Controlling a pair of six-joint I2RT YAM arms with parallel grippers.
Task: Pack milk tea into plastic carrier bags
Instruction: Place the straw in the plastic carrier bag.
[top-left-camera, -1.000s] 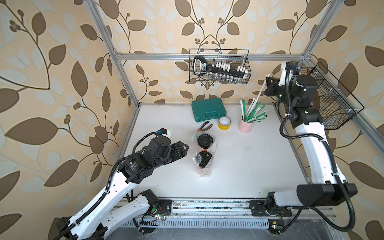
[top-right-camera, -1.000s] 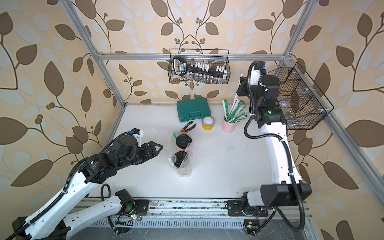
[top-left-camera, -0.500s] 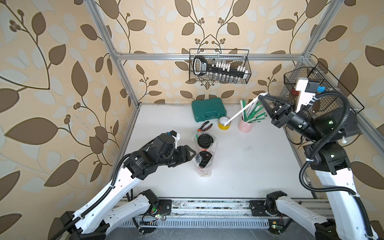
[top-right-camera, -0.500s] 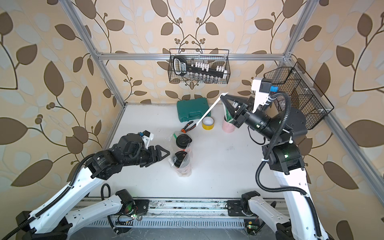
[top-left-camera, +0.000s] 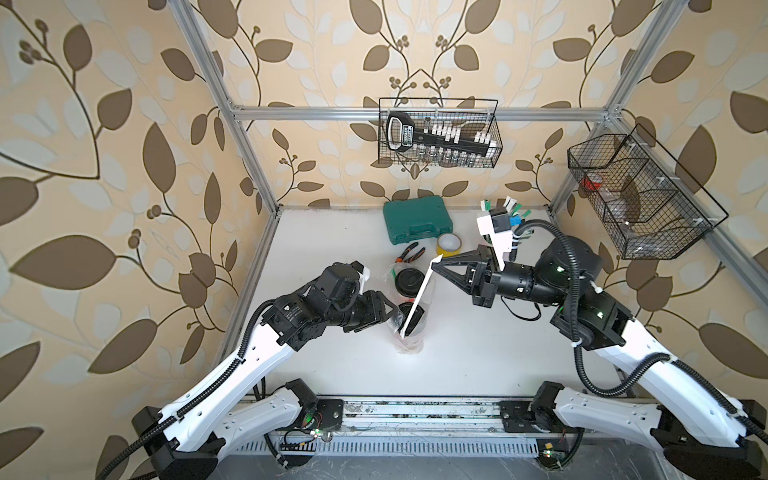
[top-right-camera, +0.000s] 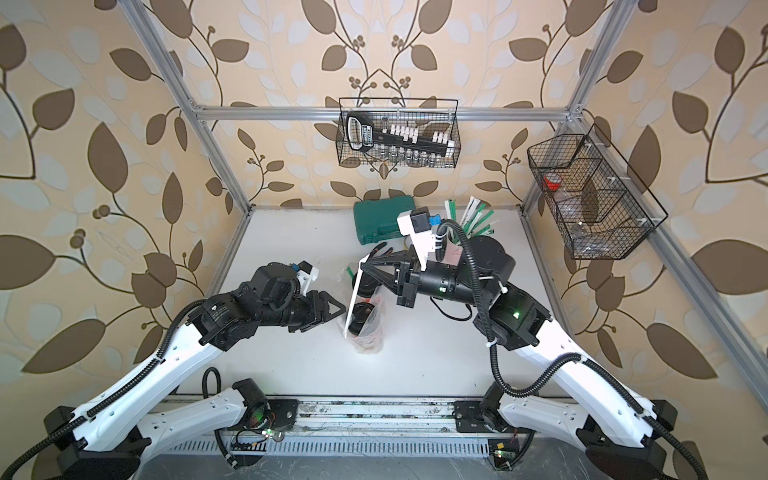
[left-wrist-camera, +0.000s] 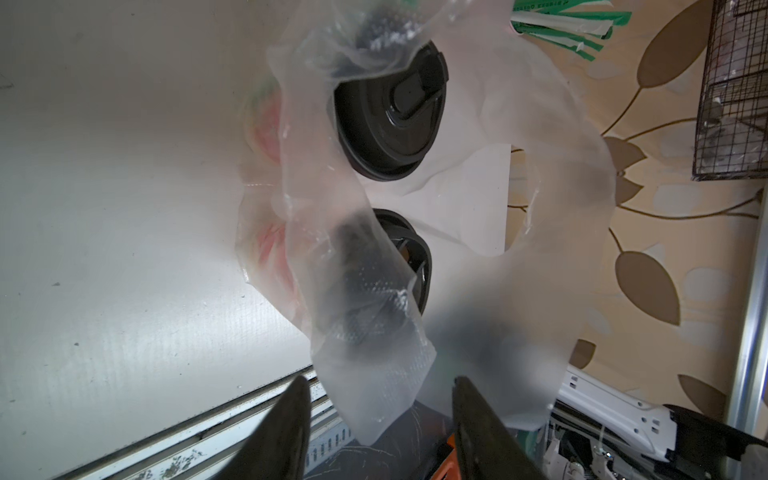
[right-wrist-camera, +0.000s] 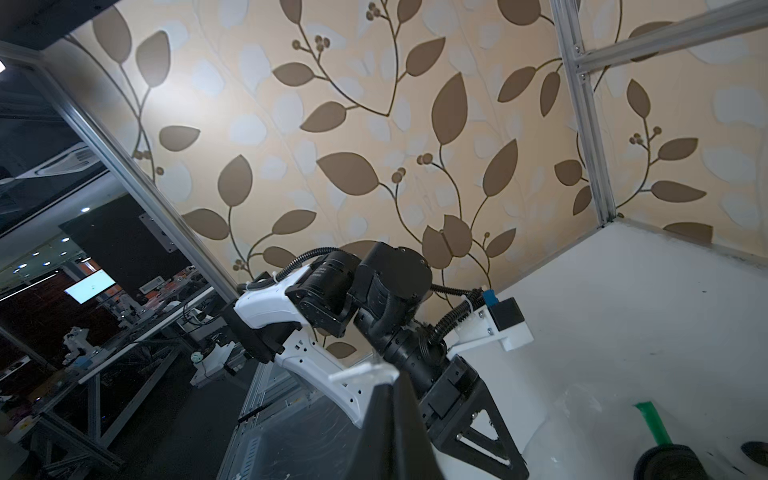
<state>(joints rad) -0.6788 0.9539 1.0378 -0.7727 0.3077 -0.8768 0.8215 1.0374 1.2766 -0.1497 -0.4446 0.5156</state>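
My right gripper releases the white wrapped straw next, inside the plastic carrier bag (top-left-camera: 401, 323), beside the near milk tea cup. The straw now slants down over the near lid.
Two milk tea cups with black lids, the far one (top-left-camera: 409, 280) and the near one (top-left-camera: 411, 320), stand inside the clear plastic carrier bag (top-left-camera: 409, 345) mid-table. Both top views show them. My right gripper (top-left-camera: 434, 262) is shut on a white wrapped straw (top-left-camera: 417, 297) that slants down over the near lid. My left gripper (top-left-camera: 390, 311) is at the bag's left side. In the left wrist view its jaws (left-wrist-camera: 380, 380) stand apart with a loose handle flap of the bag (left-wrist-camera: 374, 374) hanging between them, above both lids (left-wrist-camera: 388, 116).
A green tool case (top-left-camera: 417, 222), a yellow tape roll (top-left-camera: 449, 245) and pliers (top-left-camera: 409, 253) lie behind the bag. The pink straw cup (top-right-camera: 469, 224) is partly hidden by my right wrist. Wire baskets hang on the back wall (top-left-camera: 438, 133) and the right wall (top-left-camera: 640, 195).
My right arm swung down from the straw cup to the bag, carrying the straw over the cups. My left gripper moved in to the bag's handle and its jaws narrowed.
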